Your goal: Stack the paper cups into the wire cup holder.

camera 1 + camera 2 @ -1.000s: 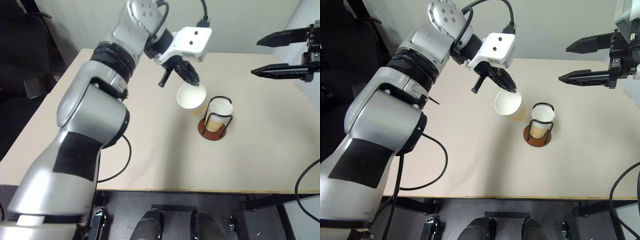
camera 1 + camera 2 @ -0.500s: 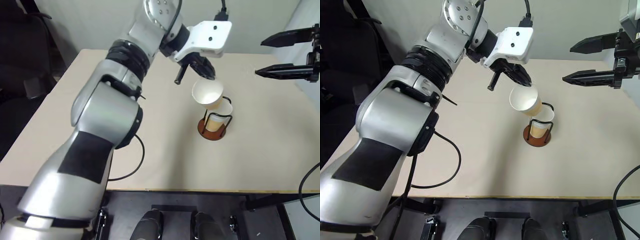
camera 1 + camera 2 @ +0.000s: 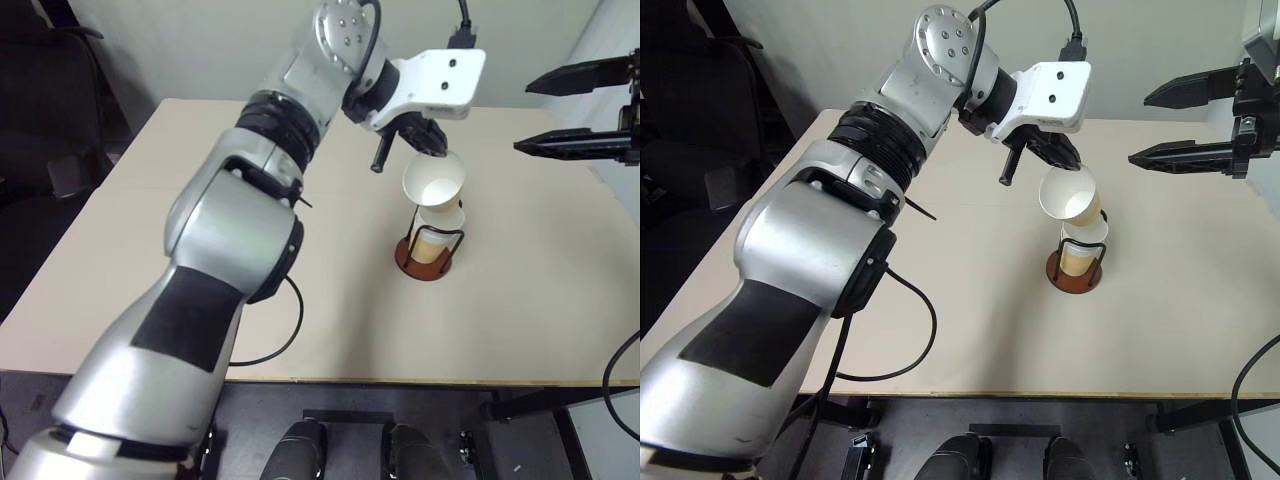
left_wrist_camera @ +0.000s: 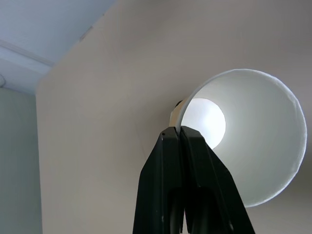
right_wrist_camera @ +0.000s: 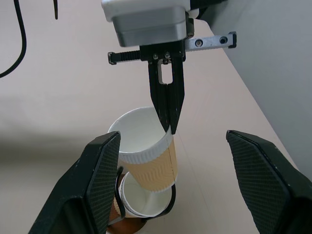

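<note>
Next, my left gripper releases its paper cup inside the other paper cup seated in the wire holder (image 3: pixel 437 206).
My left gripper (image 3: pixel 436 147) is shut on the rim of a paper cup (image 3: pixel 433 183), pinching its wall. The cup hangs tilted just above the wire cup holder (image 3: pixel 426 248), which stands on its round reddish-brown base and has another paper cup (image 3: pixel 436 238) seated inside. In the right wrist view the held cup (image 5: pixel 145 146) sits directly over the cup in the holder (image 5: pixel 144 202). The left wrist view looks into the held cup's (image 4: pixel 248 136) white inside past the closed fingers (image 4: pixel 187 195). My right gripper (image 3: pixel 572 110) hovers open at the far right, above the table and apart from the cups.
The holder stands on a beige table (image 3: pixel 250 260) with a pale wall behind it. A black cable (image 3: pixel 275 335) loops over the table's front part. A dark chair (image 3: pixel 45 110) stands off the table's left side.
My left arm has carried the cup to the right, from beside the holder to just above it. The right gripper has moved slightly to the right.
</note>
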{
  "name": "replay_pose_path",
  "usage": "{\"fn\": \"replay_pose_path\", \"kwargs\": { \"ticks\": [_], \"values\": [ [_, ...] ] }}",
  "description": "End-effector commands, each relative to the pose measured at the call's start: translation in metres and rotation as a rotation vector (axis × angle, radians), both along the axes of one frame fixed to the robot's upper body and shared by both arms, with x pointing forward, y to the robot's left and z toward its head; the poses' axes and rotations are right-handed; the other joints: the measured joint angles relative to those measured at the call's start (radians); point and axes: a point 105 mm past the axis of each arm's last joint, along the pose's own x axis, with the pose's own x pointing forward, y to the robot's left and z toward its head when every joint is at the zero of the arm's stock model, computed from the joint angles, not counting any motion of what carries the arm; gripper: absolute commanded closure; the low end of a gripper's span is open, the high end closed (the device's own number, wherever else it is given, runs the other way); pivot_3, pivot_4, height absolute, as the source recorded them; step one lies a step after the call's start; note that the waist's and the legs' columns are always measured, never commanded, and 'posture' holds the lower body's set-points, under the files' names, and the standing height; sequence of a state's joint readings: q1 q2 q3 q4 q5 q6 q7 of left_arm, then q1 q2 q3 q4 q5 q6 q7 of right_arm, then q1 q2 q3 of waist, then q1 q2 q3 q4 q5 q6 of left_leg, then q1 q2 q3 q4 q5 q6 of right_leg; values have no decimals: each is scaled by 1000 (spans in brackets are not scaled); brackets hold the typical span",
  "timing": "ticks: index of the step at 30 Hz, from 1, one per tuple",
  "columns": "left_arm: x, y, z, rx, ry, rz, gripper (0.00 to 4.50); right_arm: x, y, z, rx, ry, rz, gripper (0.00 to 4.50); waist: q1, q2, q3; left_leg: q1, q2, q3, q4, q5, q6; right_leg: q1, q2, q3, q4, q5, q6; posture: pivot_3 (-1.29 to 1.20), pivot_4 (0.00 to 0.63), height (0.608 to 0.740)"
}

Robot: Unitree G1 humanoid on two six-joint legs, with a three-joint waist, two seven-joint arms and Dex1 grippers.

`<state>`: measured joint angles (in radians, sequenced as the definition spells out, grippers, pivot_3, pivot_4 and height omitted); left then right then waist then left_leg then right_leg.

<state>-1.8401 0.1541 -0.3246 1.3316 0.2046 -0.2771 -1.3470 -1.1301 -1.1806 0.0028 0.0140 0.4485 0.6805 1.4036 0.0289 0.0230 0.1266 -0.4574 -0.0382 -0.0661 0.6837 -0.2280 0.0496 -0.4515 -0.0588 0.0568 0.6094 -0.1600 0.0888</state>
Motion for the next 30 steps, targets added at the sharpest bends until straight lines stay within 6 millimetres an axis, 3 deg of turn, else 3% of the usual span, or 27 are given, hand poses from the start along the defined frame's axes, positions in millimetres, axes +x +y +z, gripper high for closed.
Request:
{"fn": "replay_pose_path", "kwargs": {
  "ticks": [1, 28, 30],
  "values": [
    [-2, -3, 6, -19, -14, -6, 4450, -10, -2, 14, 7, -64, 1, 988, 0, 0, 0, 0, 0, 0, 0, 0, 0, 0, 0, 0, 0, 0, 0, 0, 150, 740],
    [4, -11, -15, -10, 11, 28, 4450, -12, -4, 11, -4, -57, -7, 988, 1, 0, 0, 1, 0, 1, 2, 0, 1, 1, 0, 0, 1, 1, 2, 0, 150, 740],
    [8, -10, -16, -7, -10, 50, 4098, -13, -4, 10, -5, -55, -9, 988, 1, 0, 0, 1, 0, 1, 3, 0, 1, 1, 0, 0, 1, 1, 2, 0, 150, 740]
  ]
}}
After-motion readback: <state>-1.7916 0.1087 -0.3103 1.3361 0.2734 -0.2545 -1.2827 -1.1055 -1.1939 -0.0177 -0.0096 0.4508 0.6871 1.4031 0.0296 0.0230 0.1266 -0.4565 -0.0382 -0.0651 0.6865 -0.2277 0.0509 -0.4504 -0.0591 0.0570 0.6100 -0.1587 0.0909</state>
